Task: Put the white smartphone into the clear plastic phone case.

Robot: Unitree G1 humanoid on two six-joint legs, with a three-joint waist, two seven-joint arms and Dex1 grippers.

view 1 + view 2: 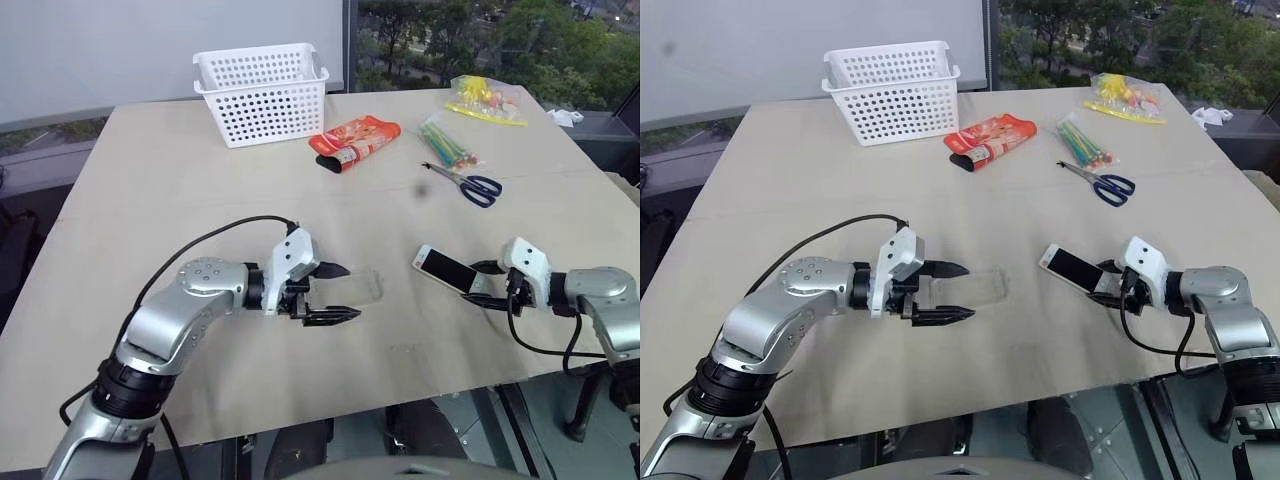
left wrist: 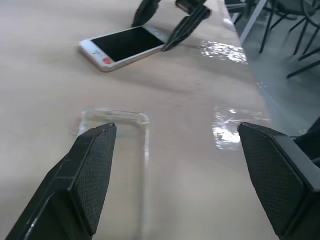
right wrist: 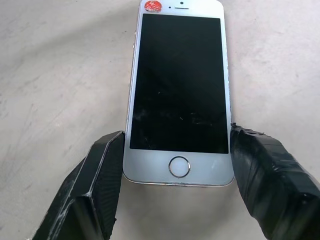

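Observation:
My right gripper will let go of the white smartphone over the far end of the clear case [image 1: 367, 294] from my left gripper.
The white smartphone [image 1: 445, 268] lies screen up at the right of the table, with a red sticker at its far end. My right gripper [image 3: 176, 135] is shut on its home-button end, one finger pressed on each long edge. The clear plastic phone case [image 1: 365, 287] lies flat on the table left of the phone, a short gap between them. My left gripper [image 1: 340, 292] is open and points right at the case; the case's near end [image 2: 125, 150] lies by one fingertip [image 2: 100, 150], and nothing is held.
A white perforated basket [image 1: 262, 95] stands at the back. A red snack packet [image 1: 355, 143], a bundle of coloured sticks [image 1: 447, 143], blue-handled scissors [image 1: 468, 184] and a bag of yellow items [image 1: 487, 100] lie at the back right. The table's front edge runs well in front of both grippers.

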